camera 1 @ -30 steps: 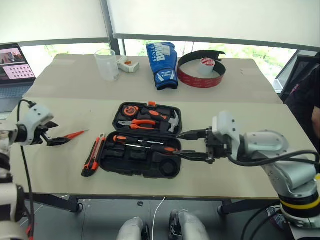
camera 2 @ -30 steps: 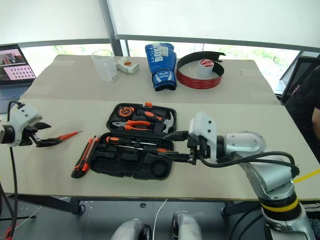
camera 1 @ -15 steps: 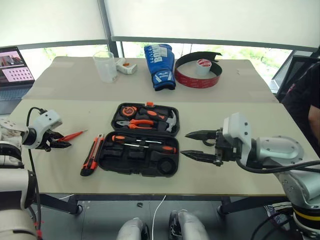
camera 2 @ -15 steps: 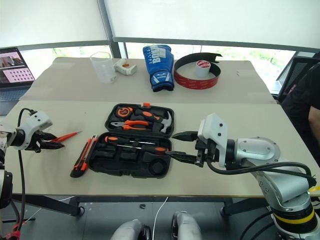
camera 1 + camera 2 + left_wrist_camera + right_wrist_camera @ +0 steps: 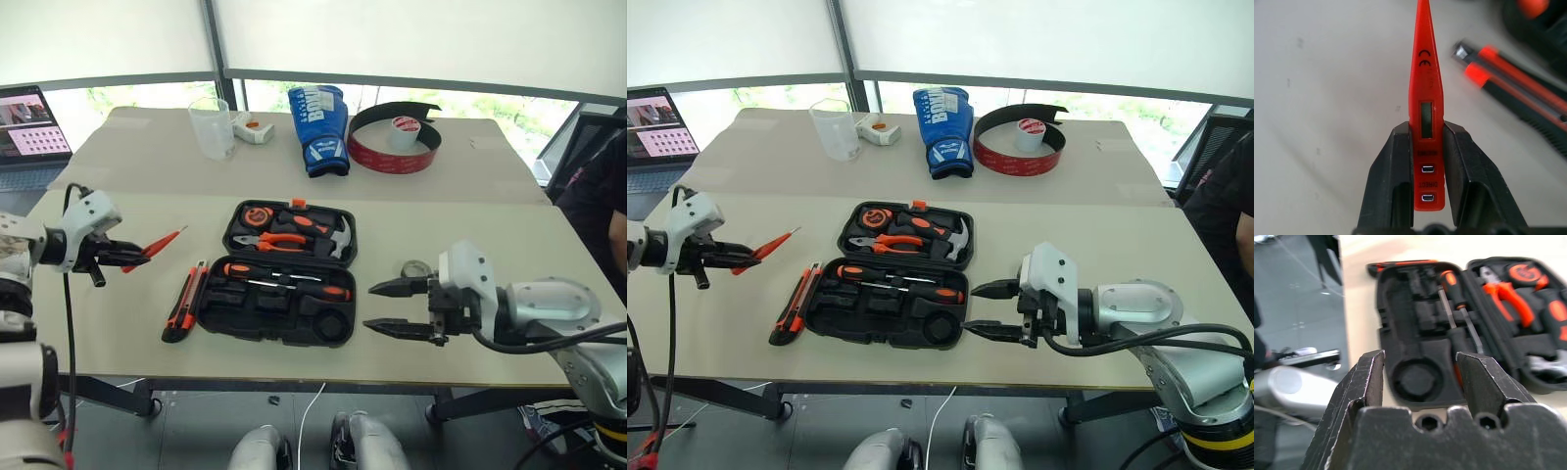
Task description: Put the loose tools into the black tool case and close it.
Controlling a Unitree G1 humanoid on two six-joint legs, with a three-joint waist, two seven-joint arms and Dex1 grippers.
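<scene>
The thin orange voltage tester in my left gripper should be let go in the near half (image 5: 247, 285), where it will lie along the body of the nearer black-and-orange screwdriver.
The black tool case (image 5: 275, 334) lies open in the middle of the table. Pliers, a hammer and a tape measure fill its far half, and two black-and-orange screwdrivers (image 5: 286, 273) lie in its near half. An orange-and-black utility knife (image 5: 183, 302) rests on the table just left of the case. Further left, my left gripper (image 5: 1426, 128) is shut on the thin orange voltage tester (image 5: 159, 244), held above the table with its tip toward the case. My right gripper (image 5: 368, 307) hovers open beside the case's right edge with nothing in it. A small ring-shaped roll (image 5: 416, 268) lies just behind it.
At the back of the table stand a clear cup (image 5: 210, 127), a small white object (image 5: 251, 127), a blue boxing glove (image 5: 318, 127) and a red-and-black curved band (image 5: 392, 142) around a white roll. A laptop (image 5: 29, 122) sits far left. A person (image 5: 600, 191) is at the right edge.
My left gripper has shut on the thin orange voltage tester and lifted it off the table, moving it rightward. My right gripper has drawn back a little from the case, still open.
</scene>
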